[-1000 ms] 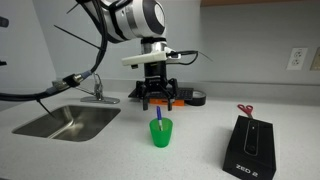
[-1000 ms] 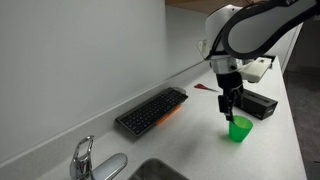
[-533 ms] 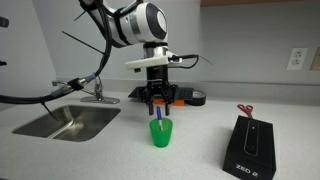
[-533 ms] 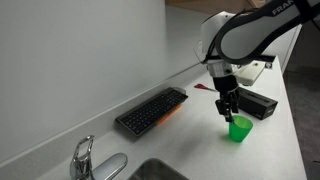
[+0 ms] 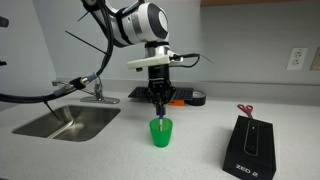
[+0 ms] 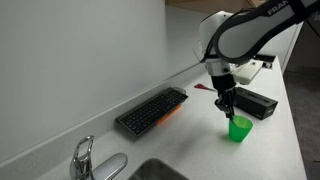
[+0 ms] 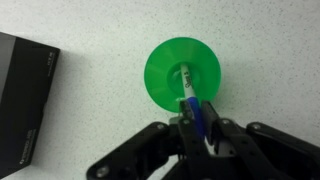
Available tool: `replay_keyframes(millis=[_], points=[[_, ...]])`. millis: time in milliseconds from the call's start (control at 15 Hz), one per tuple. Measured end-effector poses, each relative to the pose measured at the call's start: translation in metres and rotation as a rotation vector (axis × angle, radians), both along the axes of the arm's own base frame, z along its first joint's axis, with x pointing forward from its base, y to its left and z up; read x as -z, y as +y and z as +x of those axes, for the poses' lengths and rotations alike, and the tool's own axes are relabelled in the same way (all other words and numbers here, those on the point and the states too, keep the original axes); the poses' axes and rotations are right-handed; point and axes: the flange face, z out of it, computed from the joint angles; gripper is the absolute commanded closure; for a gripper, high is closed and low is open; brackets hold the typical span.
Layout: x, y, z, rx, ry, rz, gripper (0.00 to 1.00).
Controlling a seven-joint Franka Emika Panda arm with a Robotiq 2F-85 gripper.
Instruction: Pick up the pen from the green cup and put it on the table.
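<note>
Next, my gripper lets go of the pen on the bare table (image 5: pixel 124 126), in the space between the green cup and the steel sink.
The green cup (image 5: pixel 161 132) (image 6: pixel 240 128) (image 7: pixel 181 76) stands upright on the speckled table (image 5: pixel 120 155). The blue pen (image 7: pixel 192 104) with its whitish end down in the cup leans out over the rim toward the wrist camera. My gripper (image 7: pixel 190 125) (image 5: pixel 158 110) (image 6: pixel 229 108) hangs straight above the cup, fingers pointing down, and is shut on the pen's upper blue part. In exterior view 1 the pen shows plainly between the fingers and the cup.
A black box with white lettering (image 5: pixel 249 145) (image 7: pixel 22 100) lies beside the cup, with red-handled scissors (image 5: pixel 245 110) behind it. A steel sink (image 5: pixel 68 122) with a faucet (image 5: pixel 96 90) is set into the counter. A black keyboard (image 6: pixel 151 110) lies by the wall.
The gripper came down a little over the cup and its fingers closed from wide open onto the pen. The cup has not moved.
</note>
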Motion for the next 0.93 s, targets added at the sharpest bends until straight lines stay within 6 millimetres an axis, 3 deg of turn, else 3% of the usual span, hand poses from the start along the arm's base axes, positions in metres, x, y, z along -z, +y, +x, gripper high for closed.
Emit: replay_keyframes(millis=[333,667,933], points=[[-0.016,-0.002,-0.001,0.006,-0.028,-0.004,0.96],[-0.084,0.003,-0.016,0.002,-0.147,-0.008,0.96],[-0.137,0.021,-0.03,0.002,-0.253,0.034,0.96]])
